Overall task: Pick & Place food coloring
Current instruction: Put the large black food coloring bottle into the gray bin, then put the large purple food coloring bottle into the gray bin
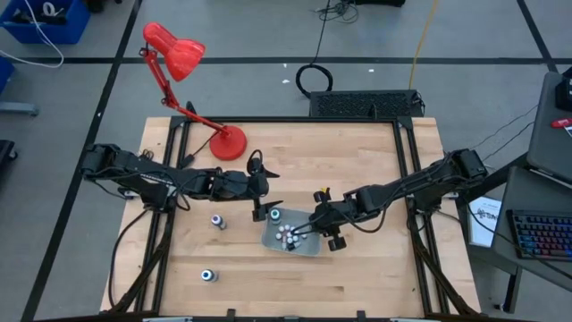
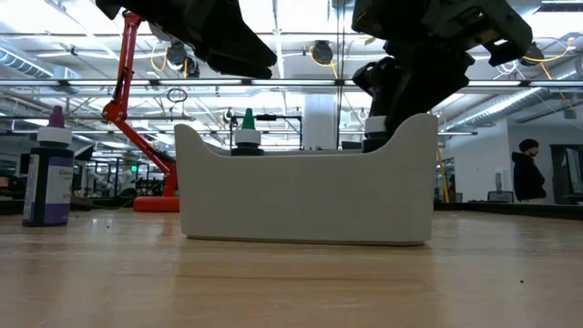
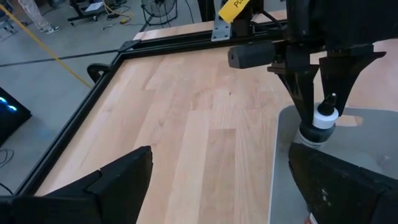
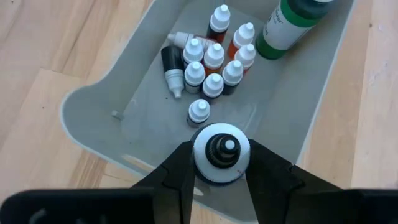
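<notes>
Next, I close my left gripper on the white cap (image 1: 216, 219) of the purple bottle, the one on the table nearer the red desk lamp.
A pale grey tray (image 1: 308, 246) sits mid-table and holds several tiny white-topped vials (image 4: 211, 65) and a larger green bottle (image 4: 291, 22), which stands upright. My right gripper (image 4: 221, 163) is over the tray's right end, shut on a dark-bodied bottle with a white cap (image 4: 221, 152). My left gripper (image 1: 265, 212) is open and empty, just off the tray's left end by the green bottle (image 1: 275, 215). Two more bottles (image 1: 217, 221) (image 1: 208, 275) stand on the table left of the tray. My right gripper pinches the bottle's white cap (image 4: 202, 155) between its two fingers, one on each side. The fingers come from above, pointing down (image 3: 311, 87). The bottle stays upright, its dark body (image 3: 311, 134) down inside the tray. Whether its base touches the tray floor, I cannot tell.
A red desk lamp (image 1: 192, 89) stands at the table's far left. In the low view a purple bottle (image 2: 47, 173) stands left of the tray wall (image 2: 305, 191). A black frame (image 1: 407, 179) edges the table. A person (image 2: 526, 173) stands in the room beyond.
</notes>
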Motion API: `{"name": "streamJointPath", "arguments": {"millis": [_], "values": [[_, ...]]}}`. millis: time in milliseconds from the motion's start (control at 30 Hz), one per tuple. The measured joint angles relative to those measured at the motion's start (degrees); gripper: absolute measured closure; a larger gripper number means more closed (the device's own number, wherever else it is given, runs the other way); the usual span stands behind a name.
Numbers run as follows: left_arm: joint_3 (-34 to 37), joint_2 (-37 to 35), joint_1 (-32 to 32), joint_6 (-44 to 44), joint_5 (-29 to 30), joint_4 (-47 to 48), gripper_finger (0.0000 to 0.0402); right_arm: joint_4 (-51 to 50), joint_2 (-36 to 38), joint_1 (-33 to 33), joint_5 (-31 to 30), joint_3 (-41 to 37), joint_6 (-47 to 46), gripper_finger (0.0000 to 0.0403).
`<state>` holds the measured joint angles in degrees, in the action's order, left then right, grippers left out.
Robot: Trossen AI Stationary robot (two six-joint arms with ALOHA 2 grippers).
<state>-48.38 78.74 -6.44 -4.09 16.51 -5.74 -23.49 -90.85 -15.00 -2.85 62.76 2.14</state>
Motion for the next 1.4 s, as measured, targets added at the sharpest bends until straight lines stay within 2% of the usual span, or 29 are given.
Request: {"name": "streamJointPath", "arguments": {"millis": [167, 367, 500, 633, 767, 933, 1100, 1267, 1400], "values": [[0.0, 0.0, 0.0, 0.0, 0.0, 0.0, 0.0026, 0.1, 0.0, -0.1, 0.0, 0.0, 0.0, 0.0294], [0.0, 0.0, 0.0, 0.1, 0.0, -0.4, 0.0034, 1.0, 0.2, -0.1, -0.1, 0.0, -2.9, 0.0181], [0.0, 0.0, 0.0, 4.9, 0.0, -1.5, 0.003, 3.0, 1.0, -0.1, -0.2, 0.0, -3.0, 0.0145], [0.0, 0.0, 0.0, 8.3, 0.0, 2.8, 0.0025, 2.8, 2.4, -0.1, -0.4, 0.1, -2.7, 0.014], [0.0, -0.2, 0.0, 10.1, -1.3, 12.0, 0.003, 2.0, 5.5, -0.1, -1.0, 0.1, -2.0, 0.0149], [0.0, -0.3, -1.3, 21.5, -6.5, 24.0, 0.0029, -1.1, 12.5, -0.1, -5.3, 0.0, -1.0, 0.016], [0.0, -0.6, -3.8, 32.7, -7.1, 37.9, 0.0032, -1.6, 19.9, -0.1, -10.2, -1.5, 0.2, 0.0167], [-3.2, -0.9, -4.2, 43.2, -8.3, 48.7, 0.0038, 8.5, 26.1, 0.3, -13.9, -9.7, 3.8, 0.017], [-8.6, -0.9, -2.9, 49.6, -11.0, 57.4, 0.0032, 18.6, 29.0, 1.4, -15.4, -16.8, 7.2, 0.017]]}}
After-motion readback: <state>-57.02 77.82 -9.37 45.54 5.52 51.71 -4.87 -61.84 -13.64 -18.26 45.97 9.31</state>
